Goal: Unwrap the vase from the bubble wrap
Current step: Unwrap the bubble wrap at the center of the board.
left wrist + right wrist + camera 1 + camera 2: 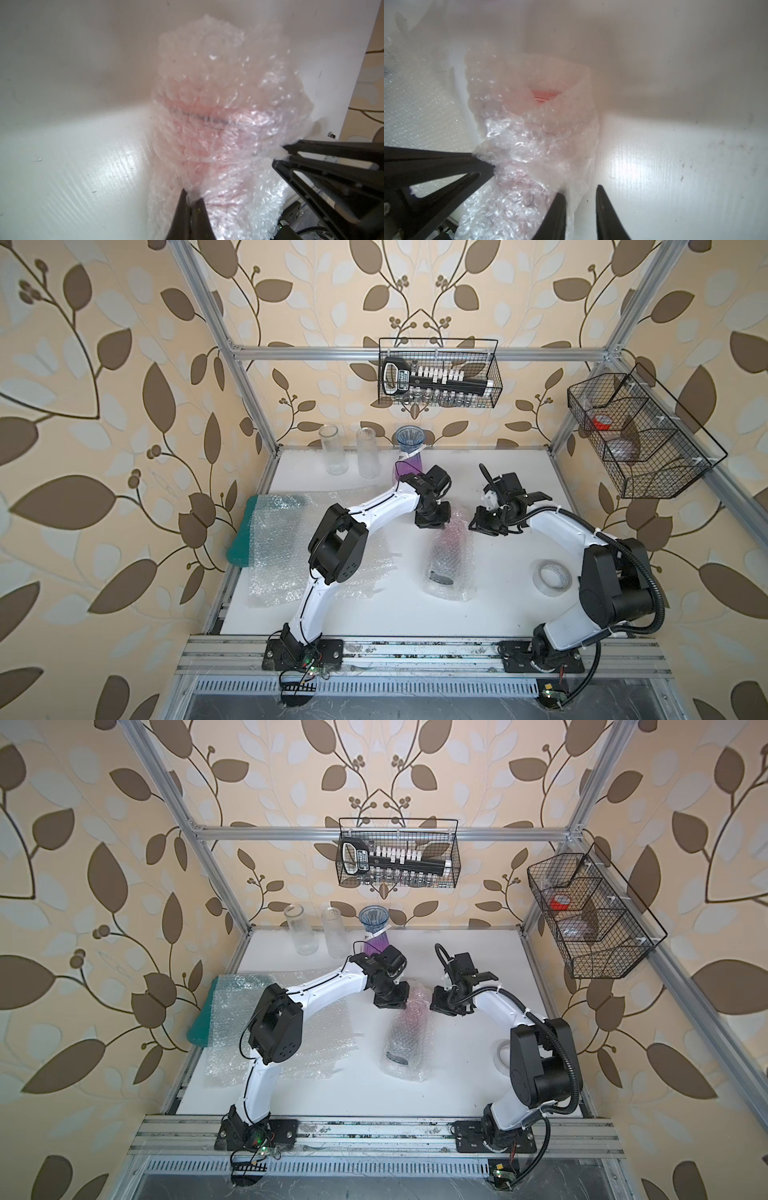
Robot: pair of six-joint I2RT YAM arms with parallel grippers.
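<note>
The loose edge of the bubble wrap rests against just one finger of my right gripper. Next, I pinch that edge (580, 198) and peel it off the vase.
The vase, pinkish, lies on its side mid-table inside a roll of bubble wrap (451, 560) (405, 1040). Its pink body shows only through the wrap and at the roll's open end (546, 96). My left gripper (191, 197) (433, 519) is at the roll's far end, shut on a pinch of wrap. My right gripper (580, 192) (484, 524) stands beside that same end, open. A loose edge of the wrap lies between its fingers against one finger (558, 207), with a gap to the other.
Loose bubble wrap sheets (291, 547) cover a teal pad (239, 531) at the left. A roll of clear tape (552, 576) lies right of the wrapped vase. Two clear glass vases (332, 450) and a blue-purple one (409, 456) stand at the back. Wire baskets (640, 439) hang on the walls.
</note>
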